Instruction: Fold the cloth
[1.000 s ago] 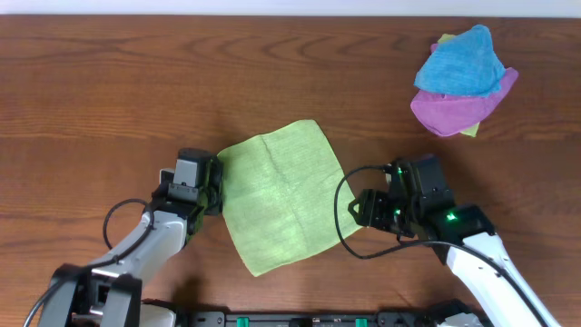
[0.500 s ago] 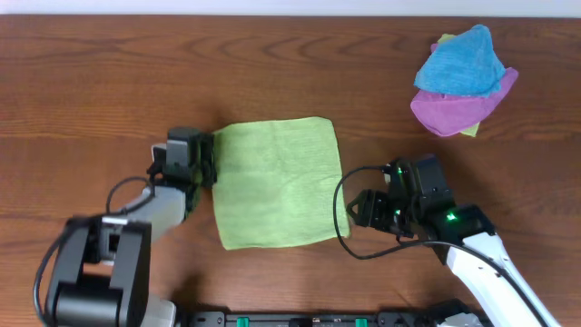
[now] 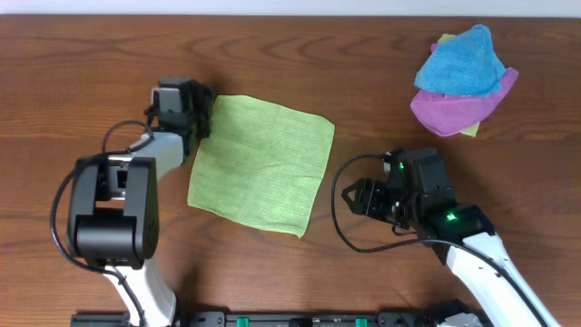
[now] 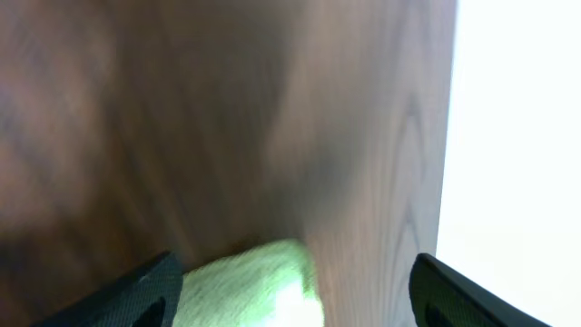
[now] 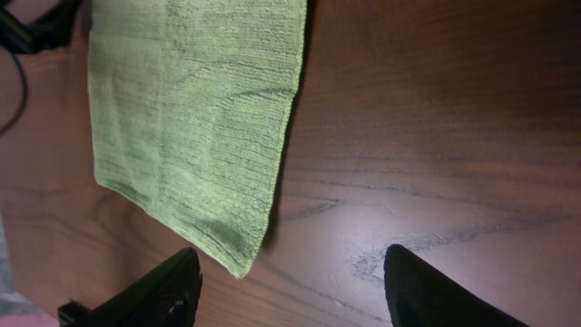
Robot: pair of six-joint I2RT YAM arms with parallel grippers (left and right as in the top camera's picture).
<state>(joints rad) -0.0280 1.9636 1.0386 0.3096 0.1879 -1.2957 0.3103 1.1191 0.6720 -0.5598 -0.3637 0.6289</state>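
I will next move my right gripper to the near corner (image 3: 300, 235) (image 5: 240, 274) of the lime-green cloth, on the side toward the blue cloth, and close it there.
The cloth (image 3: 261, 163), a lime-green square, lies flat on the wooden table, turned slightly askew. My left gripper (image 3: 207, 116) is at its far left corner. In the blurred left wrist view, that corner of the cloth (image 4: 254, 286) lies between the two wide-apart fingers of the left gripper (image 4: 290, 304), and neither finger touches it. My right gripper (image 3: 356, 198) hovers open just right of the cloth's near right corner. In the right wrist view the cloth (image 5: 195, 118) ends in a corner just ahead of the right gripper (image 5: 290, 295), with bare wood between its fingers.
A bright blue cloth (image 3: 458, 62) sits on a purple cloth (image 3: 452, 111) at the far right of the table. The table's far edge (image 3: 290, 15) runs along the top, close beyond the left gripper. Black cables loop beside both arms.
The left gripper pulled the cloth's left corner away from me, turning and shifting the cloth left, and its jaws have widened. The right gripper has barely moved.
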